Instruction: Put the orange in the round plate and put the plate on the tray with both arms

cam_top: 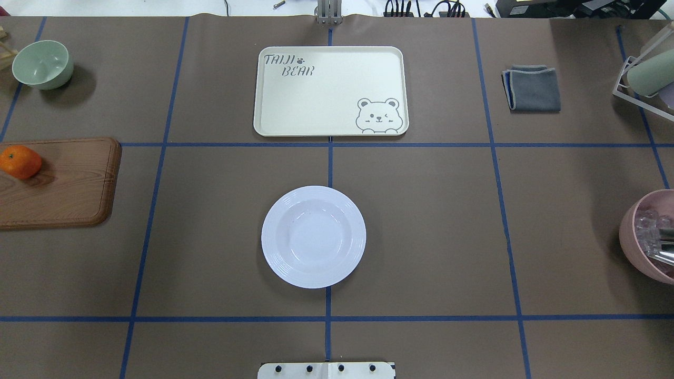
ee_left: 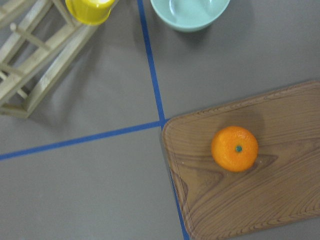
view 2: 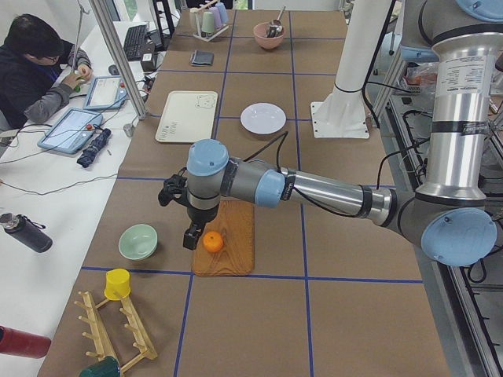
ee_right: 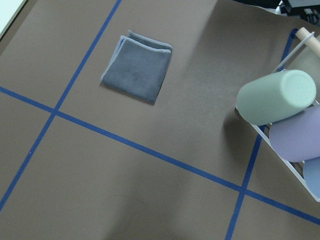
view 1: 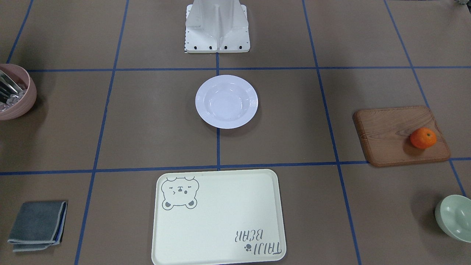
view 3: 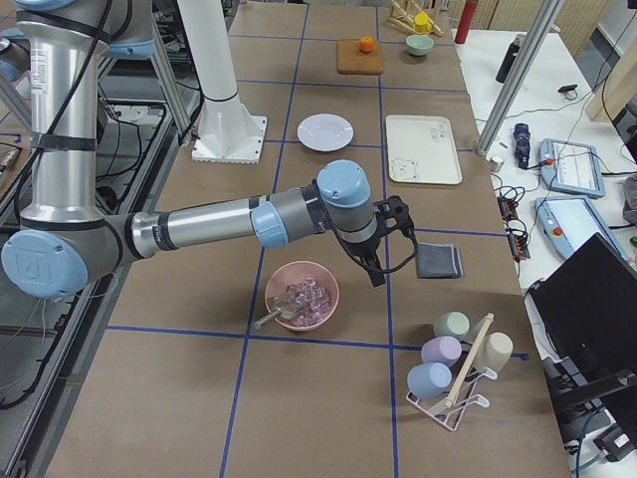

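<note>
The robot's left gripper needs to next move to the orange on the brown wooden board and close around the opposite sides of the orange (view 1: 423,138) (ee_left: 234,148).
The orange (view 1: 423,138) (ee_left: 234,148) lies on a brown wooden board (view 1: 390,132) at the table's left end. The white round plate (cam_top: 313,237) sits bare in the middle, in front of the robot's base. Beyond it lies the cream bear tray (cam_top: 329,89) with nothing on it. My left gripper (view 2: 191,237) shows only in the exterior left view, hanging just beside the orange (view 2: 213,242); I cannot tell if it is open or shut. My right gripper (view 3: 374,267) shows only in the exterior right view, above the table between a pink bowl and a grey cloth; its state is unclear too.
A pale green bowl (cam_top: 42,64) and a wooden rack (ee_left: 30,60) with a yellow cup stand near the board. The pink bowl (cam_top: 650,237), grey cloth (cam_top: 533,88) and a cup rack (ee_right: 280,100) are at the right end. A person (view 2: 39,71) sits beside the table.
</note>
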`<move>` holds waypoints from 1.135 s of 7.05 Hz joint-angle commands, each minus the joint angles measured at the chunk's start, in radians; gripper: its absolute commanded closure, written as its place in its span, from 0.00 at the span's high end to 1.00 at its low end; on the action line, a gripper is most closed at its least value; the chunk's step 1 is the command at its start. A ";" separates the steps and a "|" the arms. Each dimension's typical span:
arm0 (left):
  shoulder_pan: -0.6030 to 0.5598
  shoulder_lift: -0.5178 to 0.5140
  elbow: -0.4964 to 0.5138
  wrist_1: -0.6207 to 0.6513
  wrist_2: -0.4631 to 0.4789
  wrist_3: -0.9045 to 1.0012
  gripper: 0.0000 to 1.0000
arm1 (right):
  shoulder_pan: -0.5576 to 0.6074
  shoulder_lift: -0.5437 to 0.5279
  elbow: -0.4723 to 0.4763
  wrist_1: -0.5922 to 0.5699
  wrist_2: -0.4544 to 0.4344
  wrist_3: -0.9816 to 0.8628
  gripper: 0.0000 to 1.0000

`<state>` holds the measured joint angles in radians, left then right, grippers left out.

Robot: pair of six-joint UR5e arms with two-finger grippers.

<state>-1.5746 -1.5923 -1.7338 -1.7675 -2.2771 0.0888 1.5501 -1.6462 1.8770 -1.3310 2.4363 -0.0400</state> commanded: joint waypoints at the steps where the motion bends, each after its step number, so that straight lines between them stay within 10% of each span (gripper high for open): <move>1: 0.001 -0.016 0.083 -0.215 -0.014 -0.127 0.99 | -0.025 0.022 0.001 0.019 0.021 0.000 1.00; 8: 0.301 0.031 0.178 -0.377 0.014 -0.349 0.98 | -0.395 0.077 0.045 0.187 -0.181 0.638 1.00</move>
<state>-1.3260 -1.5625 -1.5826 -2.1261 -2.2715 -0.2252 1.2232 -1.5757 1.9064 -1.1639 2.3174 0.5069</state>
